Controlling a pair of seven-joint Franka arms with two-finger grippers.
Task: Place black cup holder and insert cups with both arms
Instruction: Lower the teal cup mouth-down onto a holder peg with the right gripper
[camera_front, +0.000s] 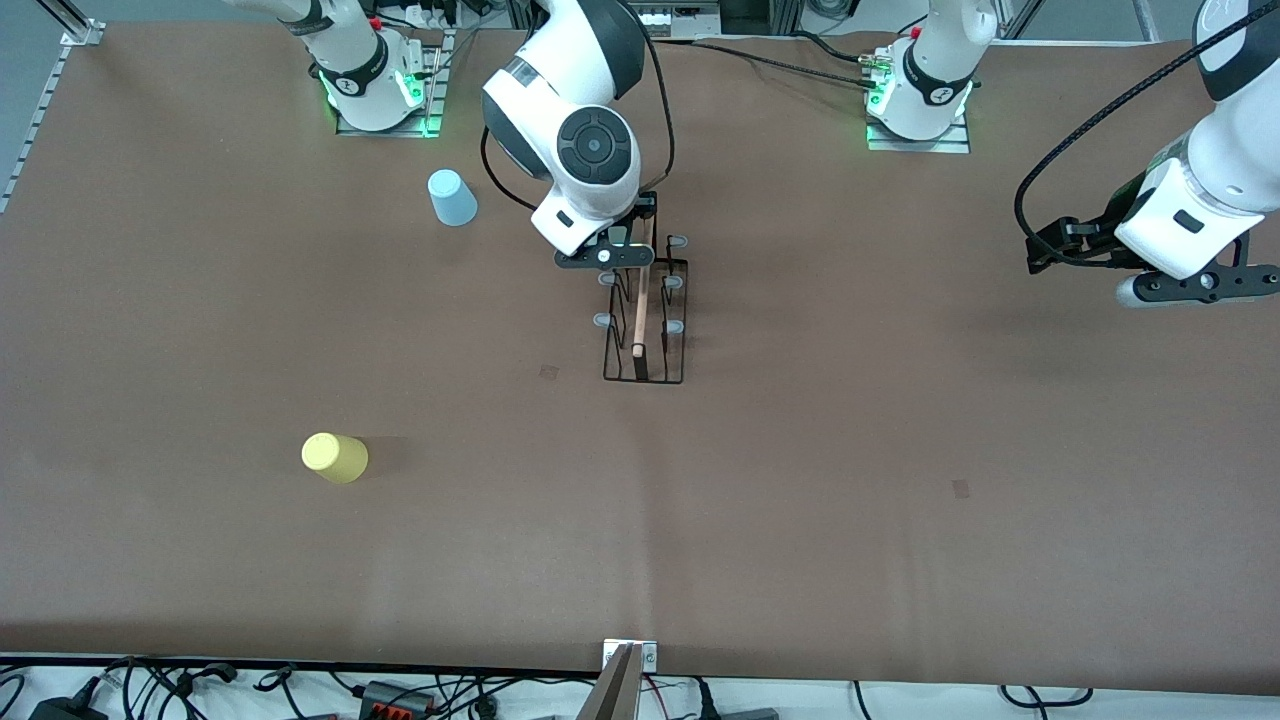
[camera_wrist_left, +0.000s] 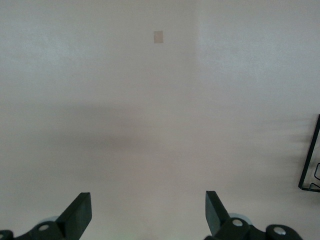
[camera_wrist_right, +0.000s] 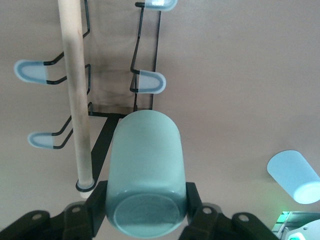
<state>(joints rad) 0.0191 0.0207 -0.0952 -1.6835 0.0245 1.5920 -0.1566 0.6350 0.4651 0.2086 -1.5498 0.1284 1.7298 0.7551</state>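
Next, my right gripper lets go of the mint green cup onto the holder's peg (camera_front: 620, 257) (camera_wrist_right: 145, 127) nearest the bases, facing the light blue cup. The mint green cup is now beside the rod.
The black cup holder (camera_front: 645, 330) stands upright mid-table, its wooden rod handle (camera_front: 639, 310) on top. My right gripper (camera_front: 620, 262) is over the holder's end nearest the robot bases. In the right wrist view it (camera_wrist_right: 145, 200) is shut on the pale mint green cup (camera_wrist_right: 145, 165), bottom toward the camera, beside the rod (camera_wrist_right: 72, 90) and grey-blue pegs (camera_wrist_right: 150, 82). The cup hides any peg beneath it. The light blue cup (camera_front: 452, 197) sits toward the right arm's base. The yellow cup (camera_front: 335, 458) sits nearer the front camera. My left gripper (camera_wrist_left: 148, 200) is open and empty over bare table.
The left arm's hand (camera_front: 1195, 283) hangs over the left arm's end of the table, with a black cable looping beside it. A corner of the holder's wire base (camera_wrist_left: 310, 165) shows in the left wrist view. The light blue cup (camera_wrist_right: 295, 176) also shows in the right wrist view.
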